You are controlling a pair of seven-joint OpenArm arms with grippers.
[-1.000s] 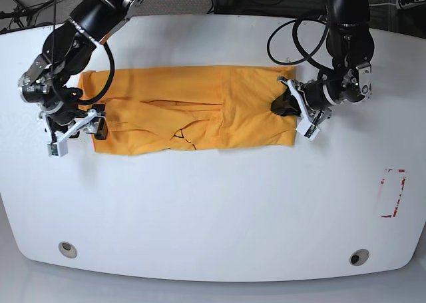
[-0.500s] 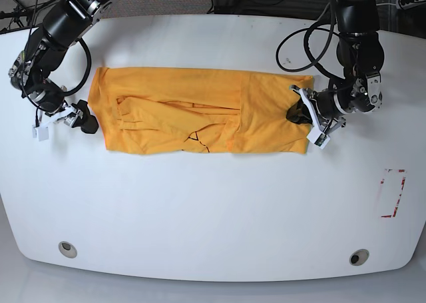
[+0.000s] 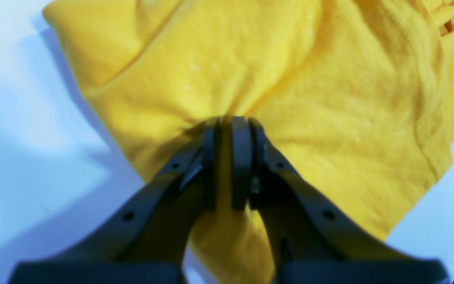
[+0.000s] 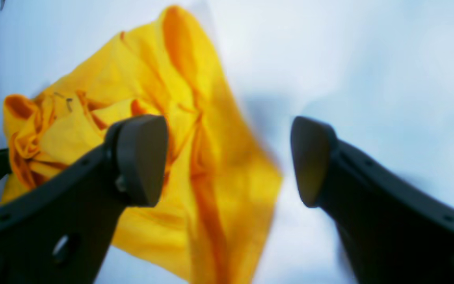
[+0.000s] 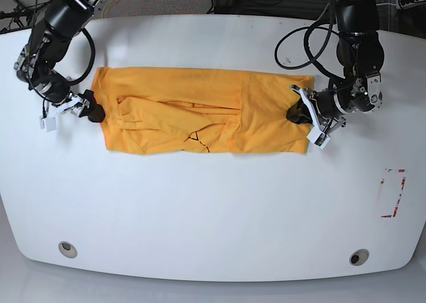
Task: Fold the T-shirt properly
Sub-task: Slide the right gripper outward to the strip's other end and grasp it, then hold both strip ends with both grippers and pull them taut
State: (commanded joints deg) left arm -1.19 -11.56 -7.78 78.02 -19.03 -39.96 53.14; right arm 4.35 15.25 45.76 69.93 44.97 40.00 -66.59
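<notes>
I can see my right gripper's open fingers straddle only the T-shirt's end edge, so next I reach farther in with it and pinch the crumpled layers (image 5: 122, 114) before I fold the T-shirt.
The orange-yellow T-shirt (image 5: 200, 110) lies folded into a long band across the white table (image 5: 200, 216), with black print showing at its lower middle. My left gripper (image 5: 297, 114) is at the band's right end, shut on a pinch of fabric. The left wrist view shows that gripper (image 3: 227, 123) with its jaws closed on the T-shirt (image 3: 309, 79). My right gripper (image 5: 88, 111) is at the band's left end. In the right wrist view that gripper (image 4: 227, 157) is wide open. The crumpled T-shirt (image 4: 152, 79) lies behind its left finger (image 4: 140, 157), and its corner reaches into the gap unpinched.
A red-outlined rectangle (image 5: 393, 193) is marked near the table's right edge. Two round holes (image 5: 66, 249) (image 5: 359, 257) sit near the front edge. Black cables (image 5: 299, 43) loop at the back right beside the left arm.
The T-shirt has slid to the right with my left gripper still shut on it. My right gripper drew off to the left, then came back to the shirt's left end.
</notes>
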